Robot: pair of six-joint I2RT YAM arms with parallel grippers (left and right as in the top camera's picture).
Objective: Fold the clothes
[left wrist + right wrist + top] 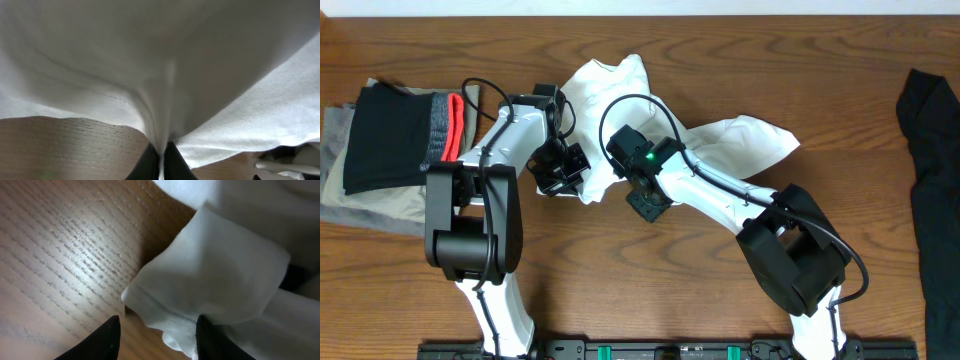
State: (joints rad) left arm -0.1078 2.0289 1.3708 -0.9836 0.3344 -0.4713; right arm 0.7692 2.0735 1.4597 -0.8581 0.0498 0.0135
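Observation:
The white garment is lying crumpled with its folded hem corner loose, so my right gripper should pinch that hem corner (147,302) before both grippers lift the garment and spread it out.
A crumpled white garment (650,120) lies at the table's middle. My left gripper (560,170) is at its lower left edge, shut on a pinch of the white cloth (161,145), which rises taut from the jaws. My right gripper (645,195) is at the garment's front edge, open, its fingers (157,340) on either side of a folded hem corner (200,290) that reaches between them. A stack of folded clothes (395,140), black on top with red and grey, sits at the far left.
A black garment (930,150) hangs along the right edge of the table. A grey cloth (340,185) lies under the folded stack. Bare wooden tabletop (650,290) lies in front of the white garment.

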